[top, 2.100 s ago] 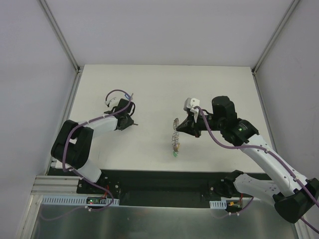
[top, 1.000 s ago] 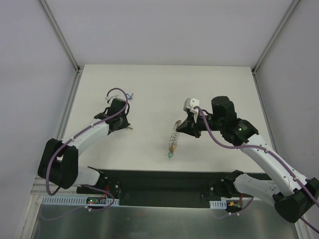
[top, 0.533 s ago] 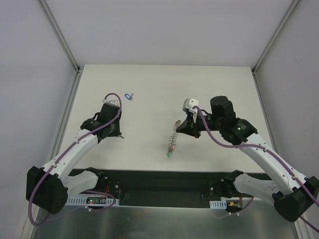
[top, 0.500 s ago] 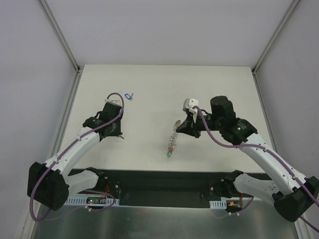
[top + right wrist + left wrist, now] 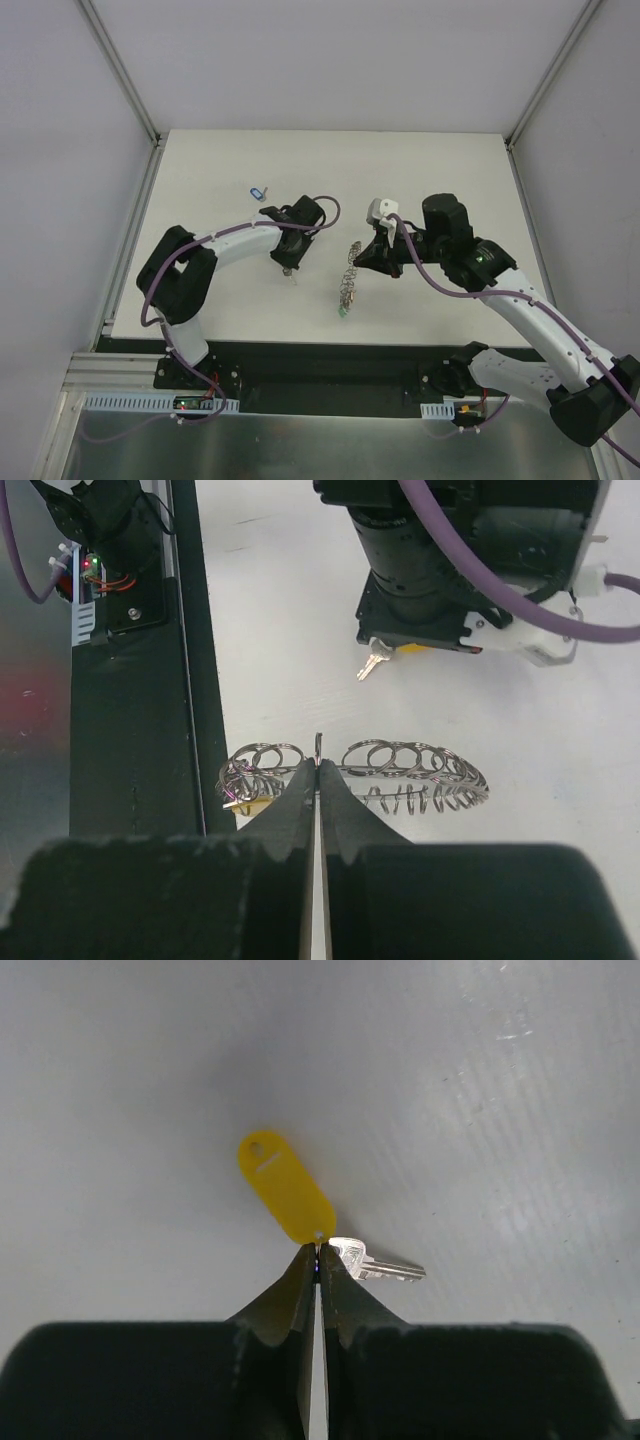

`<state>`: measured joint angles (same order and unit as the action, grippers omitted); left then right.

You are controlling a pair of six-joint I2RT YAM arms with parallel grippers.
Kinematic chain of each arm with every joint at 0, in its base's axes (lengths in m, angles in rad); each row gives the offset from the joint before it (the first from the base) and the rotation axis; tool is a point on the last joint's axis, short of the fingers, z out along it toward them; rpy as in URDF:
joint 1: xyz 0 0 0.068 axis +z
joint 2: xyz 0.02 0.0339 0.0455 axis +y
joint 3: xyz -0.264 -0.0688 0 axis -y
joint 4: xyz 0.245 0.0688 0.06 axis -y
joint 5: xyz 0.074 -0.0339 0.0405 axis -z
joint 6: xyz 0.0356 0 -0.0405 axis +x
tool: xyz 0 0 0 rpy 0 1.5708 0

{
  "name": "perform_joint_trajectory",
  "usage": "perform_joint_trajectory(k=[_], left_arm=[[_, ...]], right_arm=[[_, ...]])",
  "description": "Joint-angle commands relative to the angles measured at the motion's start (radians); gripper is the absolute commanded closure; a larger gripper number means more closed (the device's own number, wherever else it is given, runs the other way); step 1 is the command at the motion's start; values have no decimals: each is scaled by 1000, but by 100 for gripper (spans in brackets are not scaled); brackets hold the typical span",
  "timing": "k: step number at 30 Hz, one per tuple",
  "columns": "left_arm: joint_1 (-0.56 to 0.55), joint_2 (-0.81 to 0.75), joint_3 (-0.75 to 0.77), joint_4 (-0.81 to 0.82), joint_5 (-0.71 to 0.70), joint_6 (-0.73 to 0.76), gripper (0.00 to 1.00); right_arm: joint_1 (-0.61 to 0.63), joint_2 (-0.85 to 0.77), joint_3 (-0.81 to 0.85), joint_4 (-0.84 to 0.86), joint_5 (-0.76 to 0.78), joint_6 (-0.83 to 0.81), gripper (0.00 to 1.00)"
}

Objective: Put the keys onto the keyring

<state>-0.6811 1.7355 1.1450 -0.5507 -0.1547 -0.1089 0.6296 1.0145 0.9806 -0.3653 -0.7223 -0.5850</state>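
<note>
The silver key sticks out across my left gripper's fingertip, crooked to the yellow tag, so my left gripper needs to open, turn and take the link joining them (image 5: 319,1236).
My left gripper (image 5: 318,1248) is shut on the join of a yellow tag (image 5: 285,1187) and its small silver key (image 5: 375,1263), held just above the table. In the top view it (image 5: 290,264) sits left of the keyring (image 5: 348,272). My right gripper (image 5: 318,762) is shut on one wire loop of the keyring (image 5: 410,763), held edge-on above the table. A green-tagged key (image 5: 342,311) hangs at the ring's near end. A blue-tagged key (image 5: 258,192) lies alone on the table at the back left. The right wrist view shows the left gripper (image 5: 440,630) and its key (image 5: 370,665).
The white table (image 5: 450,170) is walled on three sides. A black base strip (image 5: 320,360) with both arm mounts and wiring runs along the near edge, also in the right wrist view (image 5: 130,730).
My left arm has swung from the table's left side to the middle, close to the keyring, with the yellow-tagged key. The blue-tagged key stays behind on the table. My right arm has hardly moved.
</note>
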Motion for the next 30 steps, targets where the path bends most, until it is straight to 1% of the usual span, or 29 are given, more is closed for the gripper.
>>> perform_joint_trajectory(k=[1, 6, 11, 15, 19, 20, 25, 27, 30], left_arm=[[-31, 77, 82, 26, 67, 86, 100], [-32, 101, 87, 93, 84, 74, 100], [-32, 73, 12, 167, 41, 19, 98], [-31, 70, -19, 196, 15, -70, 93], [-32, 23, -59, 232, -22, -191, 86], [-32, 12, -65, 247, -31, -204, 84], [-31, -40, -100, 267, -77, -242, 82], [-32, -47, -103, 270, -74, -247, 79], [-32, -57, -106, 271, -62, -261, 79]], right_arm=[[-4, -22, -6, 39, -35, -12, 98], [-7, -28, -11, 34, -14, -13, 99], [-5, -28, -16, 29, -9, -10, 99], [-7, -21, -10, 25, -20, -6, 99], [-7, -27, -2, 16, -19, -4, 99], [-7, -28, -2, 14, -20, -3, 99], [-7, -36, 0, 8, -26, 4, 99], [-7, -39, -2, 8, -25, 4, 99], [-7, -40, -2, 6, -22, 4, 99]])
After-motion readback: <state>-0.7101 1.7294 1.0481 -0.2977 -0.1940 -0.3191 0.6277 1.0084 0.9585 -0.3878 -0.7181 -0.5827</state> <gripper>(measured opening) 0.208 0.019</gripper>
